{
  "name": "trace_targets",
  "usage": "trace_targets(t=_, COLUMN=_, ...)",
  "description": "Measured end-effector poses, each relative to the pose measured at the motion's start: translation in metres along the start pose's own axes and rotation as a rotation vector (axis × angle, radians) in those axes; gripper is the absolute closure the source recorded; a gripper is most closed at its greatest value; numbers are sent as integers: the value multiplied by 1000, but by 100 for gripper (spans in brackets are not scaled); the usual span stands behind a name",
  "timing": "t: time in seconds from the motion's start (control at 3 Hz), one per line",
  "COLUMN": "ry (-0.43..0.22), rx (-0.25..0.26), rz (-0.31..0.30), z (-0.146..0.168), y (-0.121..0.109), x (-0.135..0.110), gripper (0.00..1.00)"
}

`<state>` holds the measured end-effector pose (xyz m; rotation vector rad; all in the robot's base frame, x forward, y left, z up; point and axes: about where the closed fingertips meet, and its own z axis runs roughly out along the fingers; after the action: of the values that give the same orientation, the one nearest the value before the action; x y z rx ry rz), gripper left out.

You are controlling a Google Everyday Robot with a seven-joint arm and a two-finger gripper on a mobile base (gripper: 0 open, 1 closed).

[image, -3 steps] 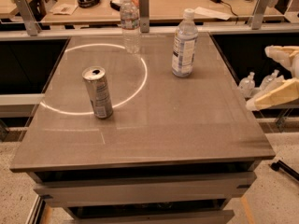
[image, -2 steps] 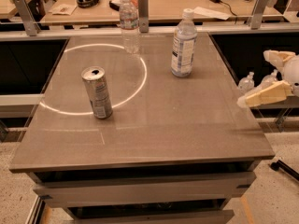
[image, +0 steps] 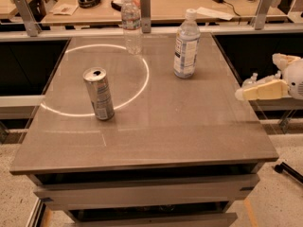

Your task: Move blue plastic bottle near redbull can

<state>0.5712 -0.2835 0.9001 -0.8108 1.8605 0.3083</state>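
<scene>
I will next grip the lower half (image: 184, 62) of the blue plastic bottle, well below its white cap.
The blue plastic bottle (image: 186, 45) stands upright at the back right of the grey table (image: 189, 126); it has a white cap and a white-and-blue label. The redbull can (image: 99, 94) stands upright at the left centre, its top open, on a bright ring of light. My gripper (image: 258, 77) hovers by the table's right edge, to the right of the bottle and a little nearer the front. It is open, empty, and well apart from the bottle. The can is far to its left.
A slimmer clear water bottle (image: 131, 25) with a red-and-white label stands at the back centre, on the ring's far edge. Behind the table runs a rail with metal posts (image: 145, 6) and a cluttered desk. Drawers sit below the table top.
My gripper has moved left, from beyond the table's right side to its right edge. The bottles and the can have not moved.
</scene>
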Motion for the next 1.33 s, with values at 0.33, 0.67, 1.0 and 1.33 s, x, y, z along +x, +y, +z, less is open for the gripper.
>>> trace_targets(t=0.33, ry=1, rx=-7, rz=-1, z=0, y=2, x=0, gripper=0)
trace_targets(t=0.67, ry=-11, rx=0, rz=-25, z=13, y=2, x=-7, gripper=0)
trace_targets(t=1.0, ry=-32, rx=-20, rz=-50, z=43, y=7, x=-19, gripper=0)
trace_targets(t=1.33, ry=-45, rx=-57, rz=-37, z=75, y=14, x=-21, gripper=0)
